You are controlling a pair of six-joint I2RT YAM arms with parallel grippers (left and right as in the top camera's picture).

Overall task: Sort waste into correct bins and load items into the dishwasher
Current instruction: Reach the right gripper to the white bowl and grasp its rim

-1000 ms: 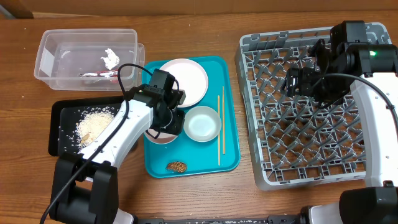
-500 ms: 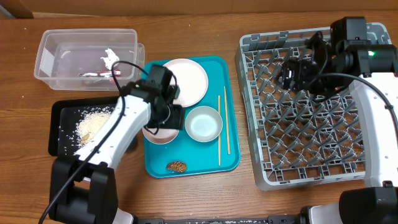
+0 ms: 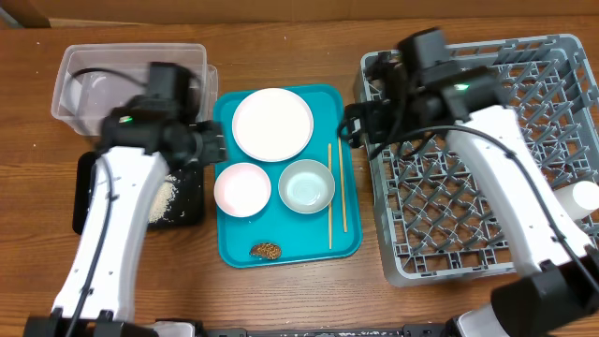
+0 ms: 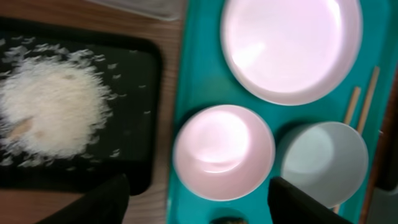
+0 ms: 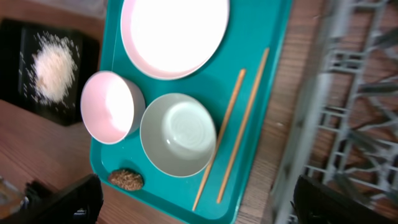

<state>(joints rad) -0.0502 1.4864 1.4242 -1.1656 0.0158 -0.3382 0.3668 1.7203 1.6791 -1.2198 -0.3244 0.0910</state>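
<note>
The robot's right gripper needs to next go to the pale grey bowl and grip its rim (image 3: 332, 180) (image 5: 214, 138) on the side facing the chopsticks.
The teal tray (image 3: 348, 245) holds a white plate (image 3: 271, 124), a pale pink bowl (image 3: 241, 189), a pale grey bowl (image 3: 306, 185), two chopsticks (image 3: 335, 192) and a brown food lump (image 3: 267, 251). My left gripper (image 3: 208, 148) hangs open and empty over the seam between the black tray (image 3: 86, 211) and the teal tray; its wrist view shows the pale pink bowl (image 4: 224, 152) and rice (image 4: 50, 115). My right gripper (image 3: 356, 126) is open and empty at the dish rack's (image 3: 468, 225) left edge, above the chopsticks (image 5: 239, 124). A white cup (image 3: 585, 197) sits in the rack. Wrapper and tissue are hidden.
The clear tub (image 3: 80, 80) stands at the back left, mostly covered by my left arm. The black tray lies in front of it with a rice pile (image 3: 161, 198). Bare wooden table shows along the front edge.
My left gripper left the pale pink bowl and moved up and left toward the black tray. My right arm swung left from over the rack to its left edge, uncovering the cup.
</note>
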